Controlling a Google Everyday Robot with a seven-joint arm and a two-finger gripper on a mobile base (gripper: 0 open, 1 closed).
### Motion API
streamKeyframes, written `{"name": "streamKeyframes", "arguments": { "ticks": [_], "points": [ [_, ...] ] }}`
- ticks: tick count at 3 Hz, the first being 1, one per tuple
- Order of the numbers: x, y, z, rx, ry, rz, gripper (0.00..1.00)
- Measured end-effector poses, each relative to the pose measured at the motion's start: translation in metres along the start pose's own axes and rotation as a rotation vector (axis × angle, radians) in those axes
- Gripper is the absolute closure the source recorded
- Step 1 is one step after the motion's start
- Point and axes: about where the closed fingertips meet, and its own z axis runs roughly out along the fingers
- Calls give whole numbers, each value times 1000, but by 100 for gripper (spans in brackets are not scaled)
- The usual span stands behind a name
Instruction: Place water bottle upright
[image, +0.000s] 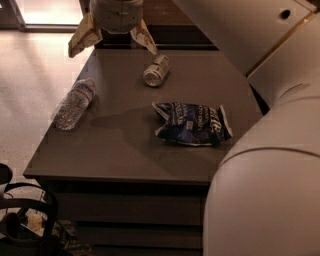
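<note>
The far end (83, 91) of the water bottle is next for my gripper. I should lower it there and close it, so that the bottle's near end stays free.
The water bottle (75, 104) is a clear ribbed plastic bottle with a label band. It lies on its side at the left edge of the grey table (125, 150), partly over the rim. My gripper (114, 42) hangs above the far left part of the table, its two cream fingers (82, 36) spread wide apart and empty. It is up and to the right of the bottle, not touching it.
A silver can (155, 70) lies on its side near the far middle of the table. A crumpled blue chip bag (192, 123) lies right of centre. My arm (270, 165) fills the right side of the view. Floor lies to the left.
</note>
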Motion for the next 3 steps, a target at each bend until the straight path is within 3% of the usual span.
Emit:
{"name": "streamKeyframes", "arguments": {
  "ticks": [1,2,3],
  "points": [
    [0,0,0,0,0,0,0],
    [0,7,13,39,32,40,0],
    [-12,41,63,166,105,226,0]
  ]
}}
